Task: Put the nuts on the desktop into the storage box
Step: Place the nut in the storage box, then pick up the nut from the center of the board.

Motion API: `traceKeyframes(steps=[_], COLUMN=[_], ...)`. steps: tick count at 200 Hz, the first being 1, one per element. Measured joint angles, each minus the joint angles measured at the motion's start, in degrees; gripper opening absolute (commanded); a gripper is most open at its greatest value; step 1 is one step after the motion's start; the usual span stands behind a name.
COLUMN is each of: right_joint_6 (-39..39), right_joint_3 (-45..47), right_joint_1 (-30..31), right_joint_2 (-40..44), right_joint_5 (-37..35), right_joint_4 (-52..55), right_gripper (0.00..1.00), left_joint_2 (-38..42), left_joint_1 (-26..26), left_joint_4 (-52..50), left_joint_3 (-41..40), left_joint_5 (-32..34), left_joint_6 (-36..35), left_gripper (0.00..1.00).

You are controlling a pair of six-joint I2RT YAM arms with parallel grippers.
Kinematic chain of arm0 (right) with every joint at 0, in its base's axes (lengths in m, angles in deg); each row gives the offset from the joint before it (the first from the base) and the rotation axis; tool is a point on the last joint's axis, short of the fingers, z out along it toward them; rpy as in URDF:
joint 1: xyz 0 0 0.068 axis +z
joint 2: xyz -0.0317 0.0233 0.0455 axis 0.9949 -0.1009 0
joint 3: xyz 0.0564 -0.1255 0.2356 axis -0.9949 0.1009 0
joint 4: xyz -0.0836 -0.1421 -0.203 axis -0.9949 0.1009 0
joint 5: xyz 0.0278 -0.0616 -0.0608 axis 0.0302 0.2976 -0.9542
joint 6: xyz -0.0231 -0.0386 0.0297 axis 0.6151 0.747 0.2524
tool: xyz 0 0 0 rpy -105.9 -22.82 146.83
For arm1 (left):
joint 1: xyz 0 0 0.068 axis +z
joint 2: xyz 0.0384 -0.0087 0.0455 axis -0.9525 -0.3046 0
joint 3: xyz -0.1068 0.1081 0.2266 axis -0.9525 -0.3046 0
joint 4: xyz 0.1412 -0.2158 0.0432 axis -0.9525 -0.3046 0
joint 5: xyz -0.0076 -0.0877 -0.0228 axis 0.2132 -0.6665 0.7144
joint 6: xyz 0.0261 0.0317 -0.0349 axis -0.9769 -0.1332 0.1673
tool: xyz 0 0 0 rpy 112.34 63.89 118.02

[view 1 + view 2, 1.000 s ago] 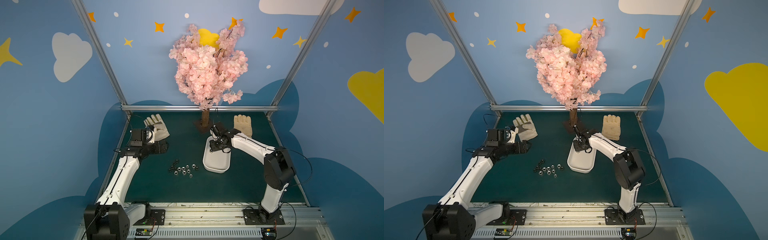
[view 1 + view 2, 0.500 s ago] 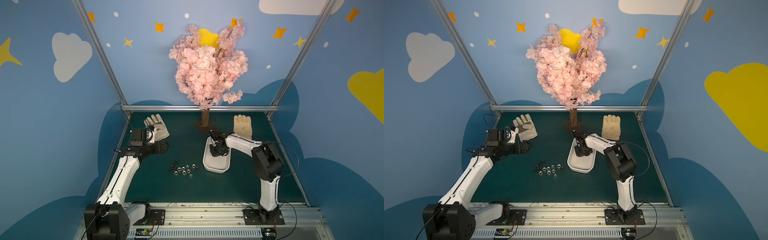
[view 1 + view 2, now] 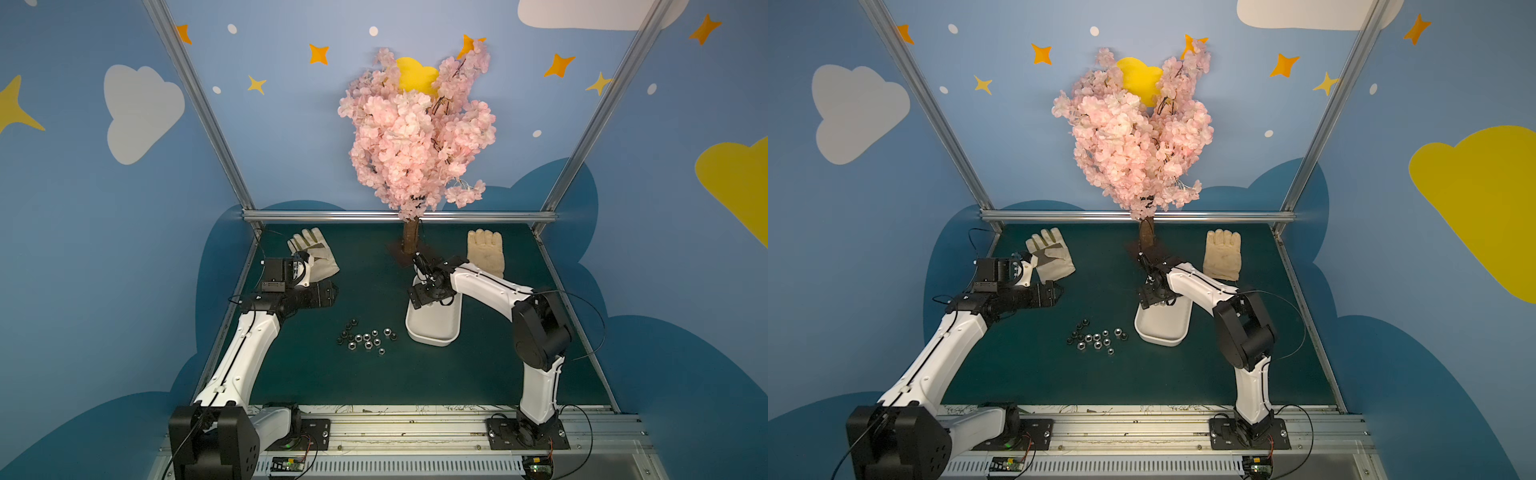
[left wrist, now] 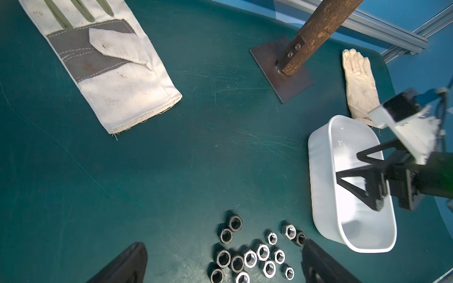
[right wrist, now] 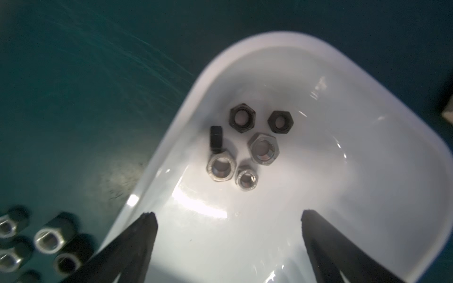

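I need to next move my right gripper to the rearmost black nut (image 3: 354, 322) of the loose cluster on the green desktop and close it on that nut's sides.
Several silver and black nuts (image 3: 365, 338) (image 3: 1096, 336) (image 4: 255, 254) lie clustered on the green desktop (image 3: 332, 374), just left of the white storage box (image 3: 434, 328) (image 3: 1163, 328) (image 4: 318, 171). Several more nuts (image 5: 245, 144) lie inside the storage box (image 5: 367, 196). My right gripper (image 3: 428, 297) (image 3: 1152, 297) (image 5: 228, 214) hangs open over the box's far half, with nothing between its fingers. At the left of the desktop, above the surface, my left gripper (image 3: 328, 293) (image 3: 1052, 293) (image 4: 223, 245) is open and empty, and the loose nuts show between its fingertips.
A pale work glove (image 3: 313, 257) lies at the back left, by the left wrist. Another glove (image 3: 486, 251) lies at the back right. The blossom tree's trunk and base plate (image 3: 411, 245) stand just behind the box. Aluminium rails (image 3: 399, 216) edge the desktop.
The right gripper stayed over the box's far end while its elbow swung in and back out; its jaws now stand wide apart. The left arm has not moved.
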Motion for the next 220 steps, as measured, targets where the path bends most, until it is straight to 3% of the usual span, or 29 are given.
traceKeyframes(steps=[32, 75, 118, 140, 179, 220], right_joint_6=[1.7, 2.6, 2.6, 1.7, -0.7, -2.7], right_joint_3=[-3.1, -9.2, -17.5, -20.8, -27.2, -31.6], right_joint_1=[6.3, 9.9, 12.9, 13.8, 14.4, 15.0], right_joint_2=[5.4, 5.0, -5.6, -12.0, -21.1, -25.0], right_joint_5=[-3.2, -0.4, 4.5, 7.5, 13.2, 17.0], right_joint_4=[0.1, 0.9, 1.3, 1.9, 3.9, 5.1], right_gripper=[0.98, 0.92, 0.74, 0.59, 0.60, 0.61], left_joint_2=[0.0, 0.0, 0.2, 0.3, 1.0, 1.0], left_joint_1=[0.0, 0.0, 0.0, 0.0, 0.0, 0.0], left_joint_4=[0.0, 0.0, 0.3, 0.4, 0.4, 0.4], left_joint_3=[0.0, 0.0, -0.5, -0.6, -0.6, -0.6], left_joint_5=[0.0, 0.0, 0.5, 1.2, 1.9, 2.2], left_joint_6=[0.0, 0.0, 0.0, 0.0, 0.2, 0.2], left_gripper=[1.00, 1.00, 1.00, 1.00, 1.00, 1.00])
